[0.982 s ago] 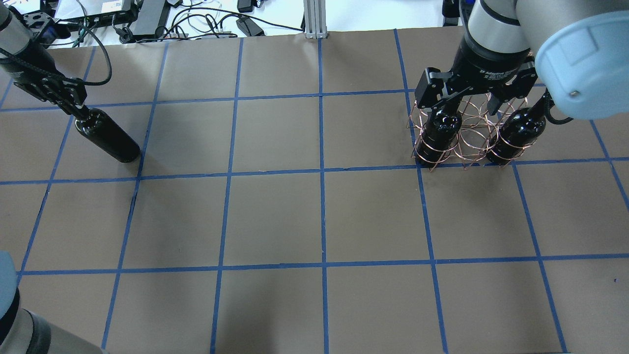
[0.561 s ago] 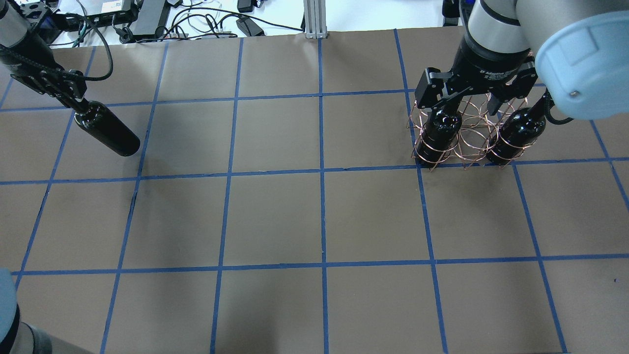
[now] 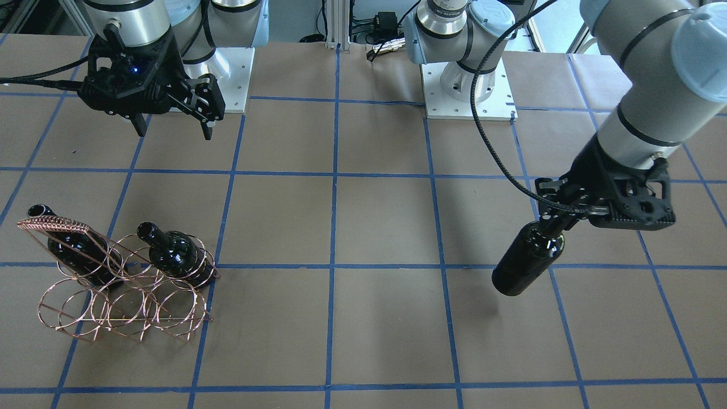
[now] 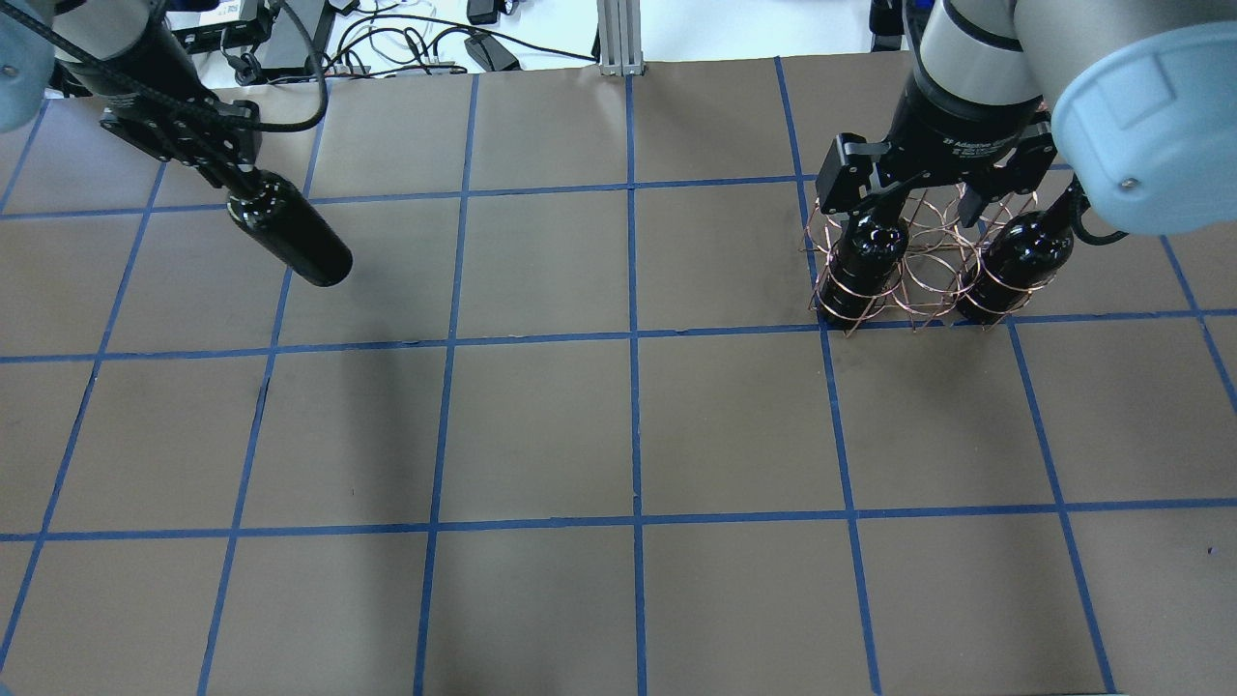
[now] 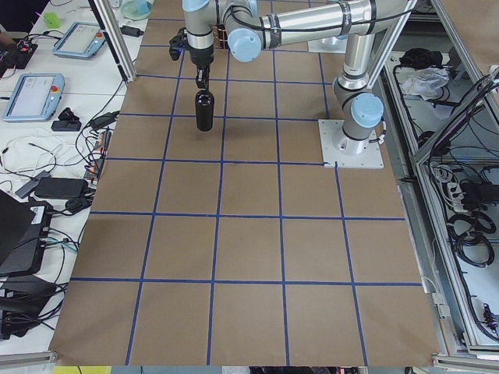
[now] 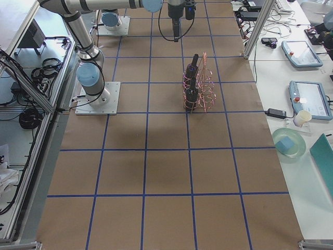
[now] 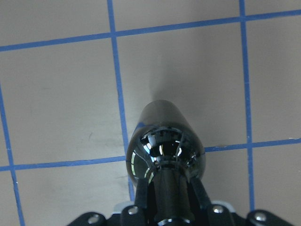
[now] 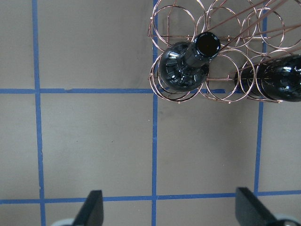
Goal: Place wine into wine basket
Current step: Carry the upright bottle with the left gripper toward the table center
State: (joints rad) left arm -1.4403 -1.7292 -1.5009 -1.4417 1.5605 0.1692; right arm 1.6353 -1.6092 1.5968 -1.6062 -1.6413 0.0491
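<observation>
My left gripper needs to set the wine bottle, still held clear of the table, upright on the brown paper [image 3: 352,209] next to the middle blue tape line, away from the basket.
My left gripper [image 4: 224,174] is shut on the neck of a near-black wine bottle [image 4: 290,242] and holds it clear of the table at the far left. It also shows in the front view [image 3: 528,261] and the left wrist view [image 7: 164,150]. The copper wire wine basket [image 4: 916,295] stands at the far right, its handle bar [image 3: 54,225] slanted. Two identical bottles [image 3: 176,255] [image 3: 76,244] stand in its end rings; the middle ring [image 8: 221,77] is empty. My right gripper [image 3: 172,129] is open and empty, and hovers above the basket [image 8: 174,21].
Brown paper with a blue tape grid [image 4: 633,338] covers the table. Cables and power bricks [image 4: 290,29] and an aluminium post [image 4: 618,39] lie beyond the far edge. The two arm base plates [image 3: 468,102] sit at the robot's side.
My left gripper has carried the bottle to the right and slightly farther back. The right gripper and the basket have not moved.
</observation>
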